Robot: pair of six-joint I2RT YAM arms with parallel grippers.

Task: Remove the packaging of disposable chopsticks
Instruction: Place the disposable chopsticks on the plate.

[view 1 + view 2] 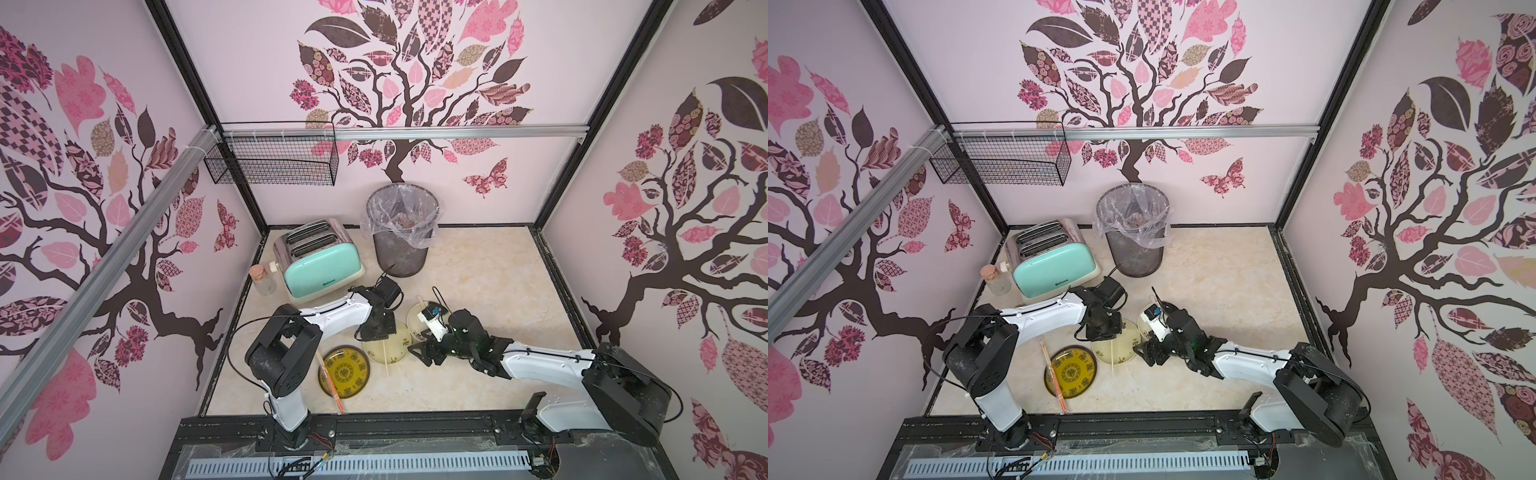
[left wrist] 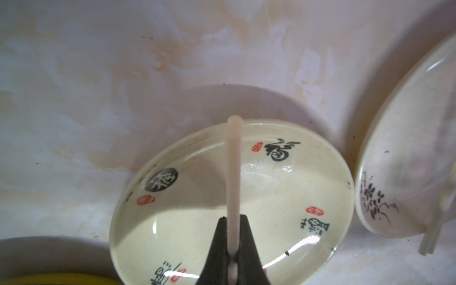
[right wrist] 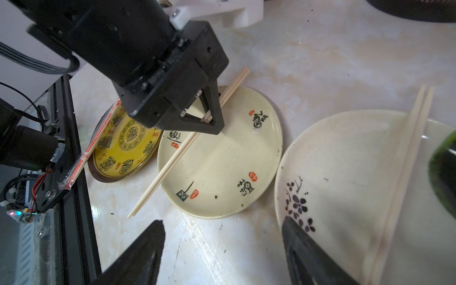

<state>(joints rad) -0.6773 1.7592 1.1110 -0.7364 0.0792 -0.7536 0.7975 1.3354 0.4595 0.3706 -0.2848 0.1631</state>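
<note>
My left gripper needs to let go of the bare chopsticks across the cream calligraphy plate [image 1: 385, 349] [image 2: 232, 197], with their ends sticking out over its front rim.
My left gripper [image 2: 233, 219] is shut on a bare pair of pale disposable chopsticks [image 3: 182, 148], which slants across the cream calligraphy plate [image 3: 222, 160]. In a top view this gripper [image 1: 380, 334] hangs over that plate [image 1: 399, 353]. Along the yellow plate's [image 3: 128, 148] rim lies another pair, inside an orange-red packaging sleeve [image 3: 91, 148]. A third bare pair [image 3: 404, 172] rests on the flower plate [image 3: 333, 160]. My right gripper [image 3: 222, 222] is open and holds nothing, low over the table between the cream and flower plates, also seen in a top view [image 1: 1148, 353].
At the back left stand a mint toaster [image 1: 320, 262] and a corked glass jar [image 1: 262, 280]. A mesh bin with a clear liner [image 1: 401, 232] is at the back centre. A wire basket [image 1: 274, 160] hangs on the wall. A black rail [image 1: 374, 428] edges the front.
</note>
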